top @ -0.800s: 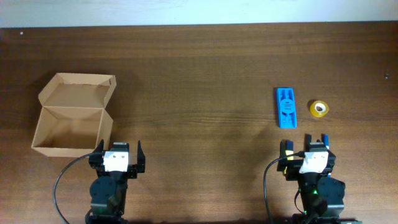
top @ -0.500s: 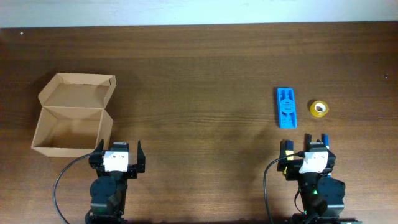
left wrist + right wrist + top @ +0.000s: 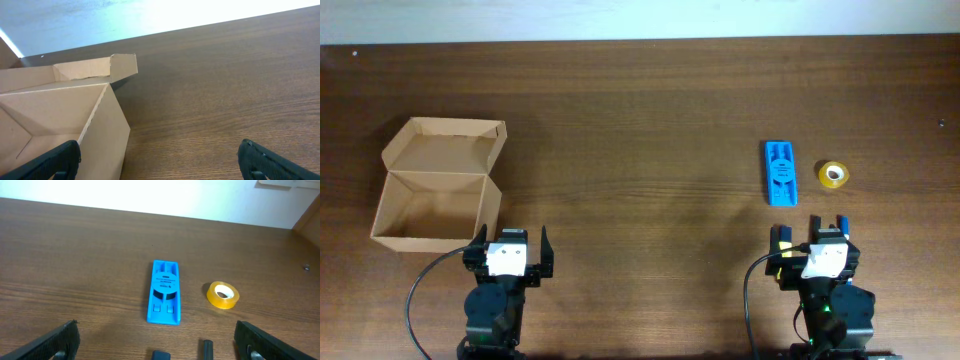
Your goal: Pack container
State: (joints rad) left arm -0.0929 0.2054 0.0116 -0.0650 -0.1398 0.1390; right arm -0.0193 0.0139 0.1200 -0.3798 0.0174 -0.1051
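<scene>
The robot's left gripper needs to close on the brown cardboard box's top edge (image 3: 483,206) (image 3: 96,106), along the side that faces the blue plastic case, to move the box.
The container (image 3: 433,196) is a brown cardboard box at the left of the table, with its flap lid open toward the back. In the left wrist view its near wall (image 3: 100,140) fills the lower left. My left gripper (image 3: 510,238) is open and empty just in front of the box's right corner; its fingers (image 3: 159,148) straddle the box's edge and bare table. My right gripper (image 3: 812,240) is open and empty at the front right. A flat blue plastic case (image 3: 780,172) and a yellow tape roll (image 3: 834,174) lie beyond it, and both show in the right wrist view, the case (image 3: 164,299) and the roll (image 3: 223,294).
Two small items, one dark blue (image 3: 161,354) and one black (image 3: 206,348), lie on the table between my right gripper's fingers (image 3: 157,326). The wooden table (image 3: 640,120) ends at a pale wall at the back.
</scene>
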